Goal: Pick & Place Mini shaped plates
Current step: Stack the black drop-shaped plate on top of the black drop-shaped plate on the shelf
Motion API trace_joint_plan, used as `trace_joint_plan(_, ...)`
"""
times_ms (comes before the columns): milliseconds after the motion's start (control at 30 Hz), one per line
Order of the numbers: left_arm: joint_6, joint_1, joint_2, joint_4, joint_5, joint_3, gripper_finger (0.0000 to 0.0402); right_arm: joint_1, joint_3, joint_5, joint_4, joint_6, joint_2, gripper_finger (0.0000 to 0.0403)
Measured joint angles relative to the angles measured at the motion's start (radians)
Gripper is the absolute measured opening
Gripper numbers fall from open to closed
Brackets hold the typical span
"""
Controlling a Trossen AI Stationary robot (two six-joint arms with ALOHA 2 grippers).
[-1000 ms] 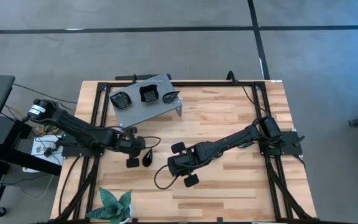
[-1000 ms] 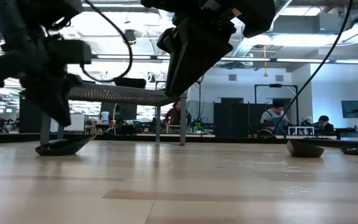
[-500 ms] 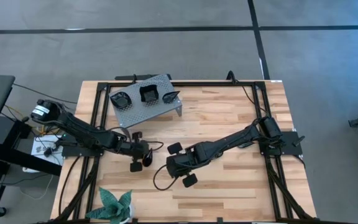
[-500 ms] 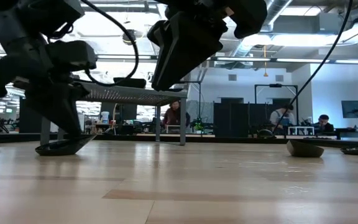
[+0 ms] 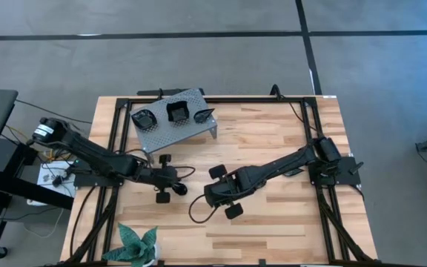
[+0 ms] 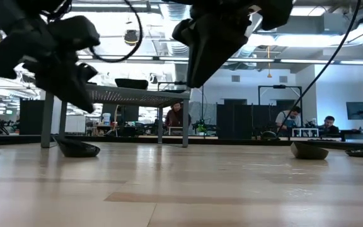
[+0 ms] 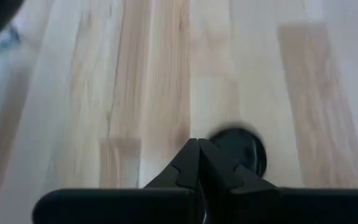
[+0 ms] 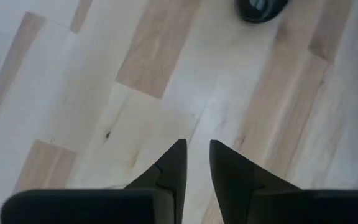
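I need to open my left gripper, as its fingers are shut and empty above the black plate, then reach down and pinch the plate's rounded rim (image 7: 257, 147).
One glossy black mini plate (image 5: 178, 190) rests on its underside on the wooden table, also seen in the low view (image 6: 77, 149). My left gripper (image 5: 172, 182) hangs just above it with its fingers shut (image 7: 197, 146); the plate (image 7: 238, 149) shows right beyond the fingertips, and a gap shows under the gripper (image 6: 80, 104). My right gripper (image 5: 209, 196) hovers to the right of the plate, slightly open and holding nothing (image 8: 196, 149); the plate (image 8: 261, 7) lies ahead of it. Three more black plates (image 5: 176, 111) sit on the grey perforated stand (image 5: 191, 127).
The stand occupies the table's far left part. A green leafy plant (image 5: 138, 246) stands at the near left edge. Two low dark shapes (image 6: 309, 150) show at the right in the low view. Bare wood lies between the arms and toward the right. People sit in the room behind.
My left gripper moved right and dipped onto the plate, then rose above it. The plate slid a little toward the right and turned, showing a rounder outline in the low view. My right gripper shifted slightly toward the right.
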Motion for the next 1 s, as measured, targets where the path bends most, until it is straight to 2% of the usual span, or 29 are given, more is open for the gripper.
trace_joint_plan(167, -0.105, -0.012, -0.004, -0.149, 0.072, -0.002, 0.0006, 0.003, 0.0, 0.004, -0.004, 0.017, 0.002, 0.0063)
trace_joint_plan(267, -0.106, -0.049, -0.014, -0.147, 0.135, -0.003, 0.0006, 0.004, 0.0, 0.003, -0.015, 0.019, 0.006, 0.0063)
trace_joint_plan(500, -0.135, -0.109, 0.002, -0.136, 0.188, -0.022, 0.0006, -0.003, 0.0, 0.004, -0.011, 0.019, 0.006, 0.0063)
trace_joint_plan(567, -0.159, -0.107, 0.03, -0.145, 0.179, -0.043, 0.0006, -0.006, 0.0, 0.004, -0.011, 0.019, 0.006, 0.0063)
trace_joint_plan(633, -0.158, -0.105, 0.055, -0.142, 0.125, -0.053, 0.0006, -0.005, 0.0, 0.004, -0.01, 0.019, 0.006, 0.0063)
trace_joint_plan(800, -0.112, -0.055, 0.077, -0.116, 0.049, -0.055, 0.0006, -0.005, 0.0, 0.004, -0.004, 0.014, 0.006, 0.0063)
trace_joint_plan(1000, 0.032, 0.064, 0.102, 0.1, 0.039, -0.054, 0.0006, -0.005, 0.0, 0.003, 0.022, 0.011, 0.006, 0.0063)
